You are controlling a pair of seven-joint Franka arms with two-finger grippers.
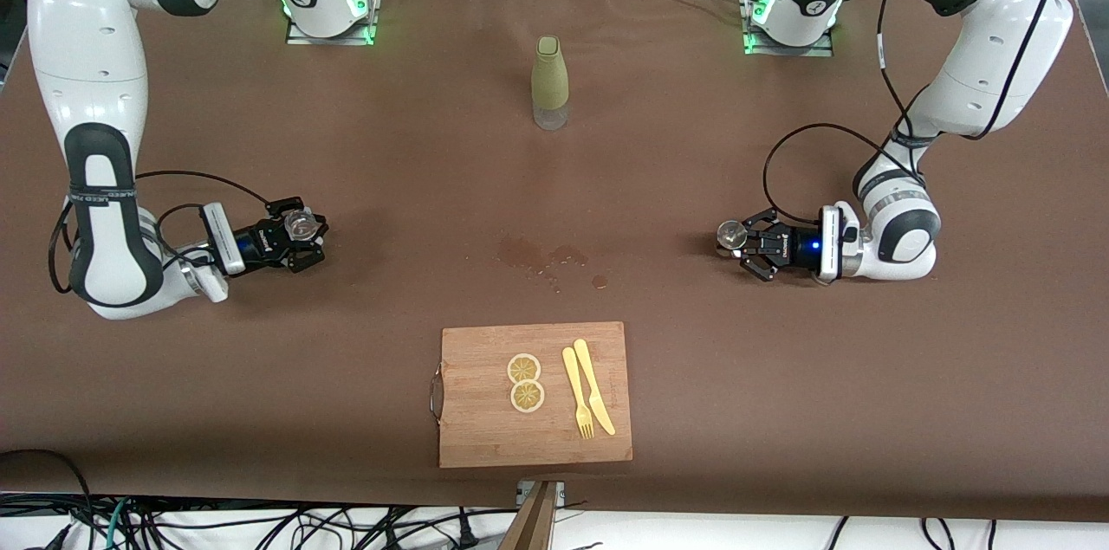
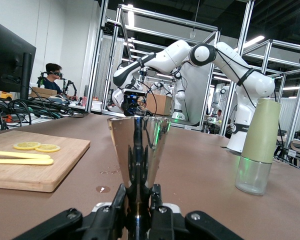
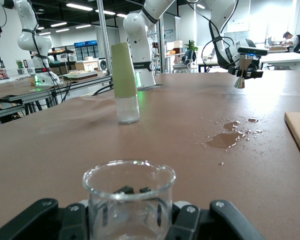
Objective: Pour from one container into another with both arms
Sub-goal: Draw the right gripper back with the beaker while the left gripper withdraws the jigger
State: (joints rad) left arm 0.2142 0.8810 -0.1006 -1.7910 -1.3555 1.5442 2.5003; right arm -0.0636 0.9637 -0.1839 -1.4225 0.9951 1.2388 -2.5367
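I will let go of the clear glass tumbler with my right gripper on the bare brown cloth, level with the wet patch (image 1: 325, 238).
The steel jigger (image 1: 730, 234) stands upright in my left gripper (image 1: 738, 240), low over the table toward the left arm's end. In the left wrist view the jigger (image 2: 139, 145) rises between the jaws, and the left gripper (image 2: 139, 200) is shut on its narrow waist. The clear glass tumbler (image 1: 301, 223) sits in my right gripper (image 1: 303, 233), low over the table toward the right arm's end. In the right wrist view the tumbler (image 3: 129, 197) is upright, and the right gripper (image 3: 130, 212) is shut round it. The two hands are far apart.
A tall green-sleeved bottle (image 1: 550, 82) stands midway between the arm bases. A wet patch (image 1: 546, 255) with droplets marks the brown cloth at the middle. Nearer the front camera lies a wooden cutting board (image 1: 485, 437) with two lemon slices, a yellow fork and a knife.
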